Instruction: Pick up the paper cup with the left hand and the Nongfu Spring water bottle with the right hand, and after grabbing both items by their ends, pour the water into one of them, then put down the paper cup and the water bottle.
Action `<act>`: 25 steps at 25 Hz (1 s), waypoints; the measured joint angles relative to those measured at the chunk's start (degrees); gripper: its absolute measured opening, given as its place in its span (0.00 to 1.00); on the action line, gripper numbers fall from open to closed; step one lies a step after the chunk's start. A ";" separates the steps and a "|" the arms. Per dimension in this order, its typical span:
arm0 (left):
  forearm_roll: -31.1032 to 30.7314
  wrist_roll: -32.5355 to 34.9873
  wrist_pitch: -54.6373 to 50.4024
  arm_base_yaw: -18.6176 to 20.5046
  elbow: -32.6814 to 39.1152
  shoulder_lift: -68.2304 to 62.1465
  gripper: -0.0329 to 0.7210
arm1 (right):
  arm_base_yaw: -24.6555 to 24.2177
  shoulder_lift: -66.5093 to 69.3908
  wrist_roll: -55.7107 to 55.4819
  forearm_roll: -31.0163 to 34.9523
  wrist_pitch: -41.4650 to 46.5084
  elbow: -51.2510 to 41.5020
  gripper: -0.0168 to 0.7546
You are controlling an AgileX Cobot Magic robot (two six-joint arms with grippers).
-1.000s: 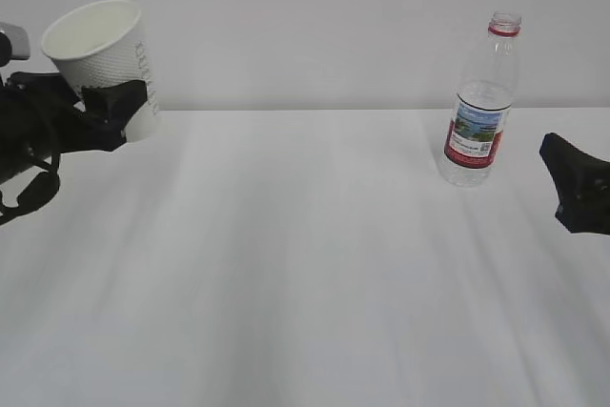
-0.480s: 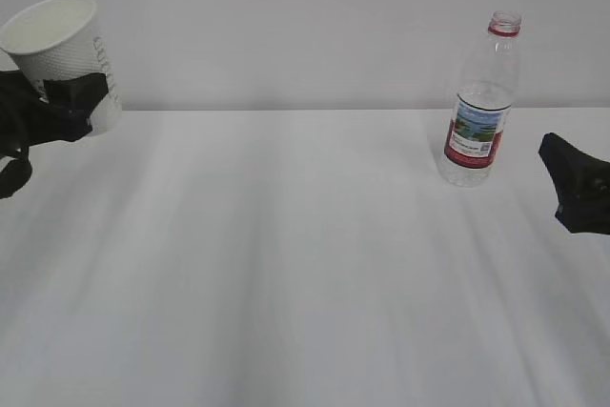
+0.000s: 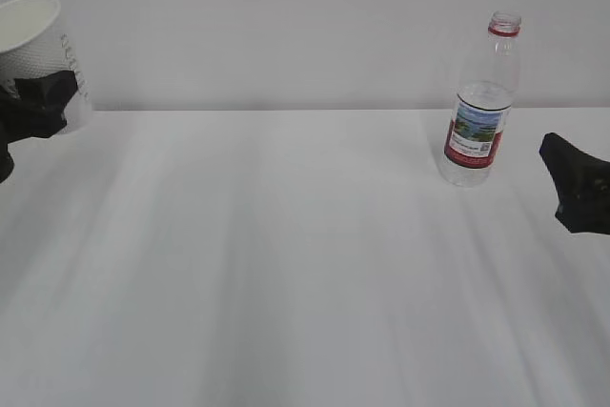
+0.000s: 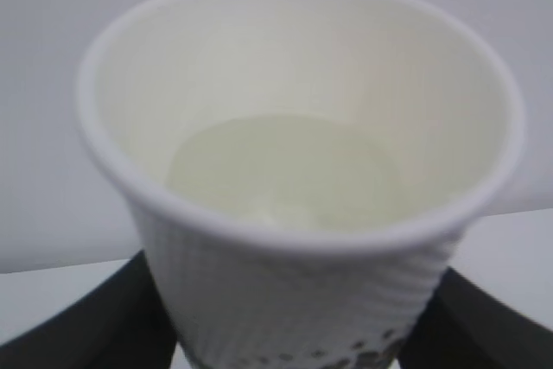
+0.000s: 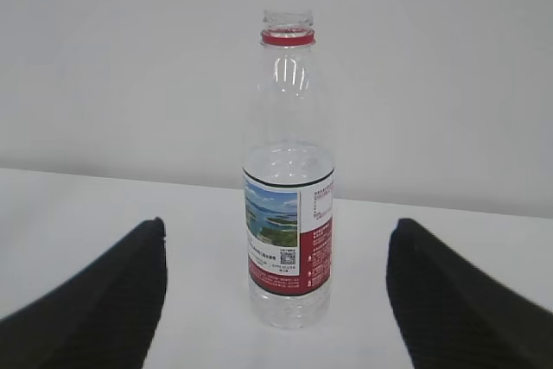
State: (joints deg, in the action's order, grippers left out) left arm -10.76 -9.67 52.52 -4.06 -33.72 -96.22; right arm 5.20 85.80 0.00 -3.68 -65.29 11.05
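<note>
Next, I release the paper cup from my left gripper on the white table [image 3: 107,188] near the back wall, across from the water bottle.
The white dimpled paper cup [image 3: 33,50] hangs above the table at the far left, nearly upright, partly cut off by the frame edge. My left gripper [image 3: 33,107] is shut on its lower wall. In the left wrist view the cup [image 4: 294,153] fills the frame, with black fingers [image 4: 82,330] on both sides. A pale disc shows low inside; I cannot tell whether it is water. The Nongfu Spring water bottle [image 3: 481,102] stands uncapped at the back right. My right gripper [image 3: 577,193] is open, short of it. The bottle [image 5: 289,205] stands beyond its fingertips [image 5: 95,308].
A white table [image 3: 305,264] runs to a plain white wall [image 3: 286,16] just behind the bottle. Nothing else stands on the table between the two arms.
My left gripper has carried the cup leftward to the frame edge, and the cup keeps about the same tilt. The right gripper and the bottle have not moved.
</note>
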 joint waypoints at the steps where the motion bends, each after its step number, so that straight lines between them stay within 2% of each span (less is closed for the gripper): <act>1: 0.00 0.00 0.67 0.13 0.00 -0.91 0.70 | 0.00 0.00 0.00 0.00 0.00 0.00 0.79; 13: 0.90 0.19 9.43 0.25 0.00 -12.04 0.70 | 0.00 0.00 0.00 0.00 0.00 0.00 0.79; 25: 2.32 0.59 10.76 0.25 -4.17 -20.12 0.70 | 0.00 0.00 0.00 0.00 0.00 0.00 0.79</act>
State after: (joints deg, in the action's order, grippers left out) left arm -8.44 -9.08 63.28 -3.81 -37.89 -116.34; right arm 5.20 85.80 0.00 -3.68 -65.29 11.05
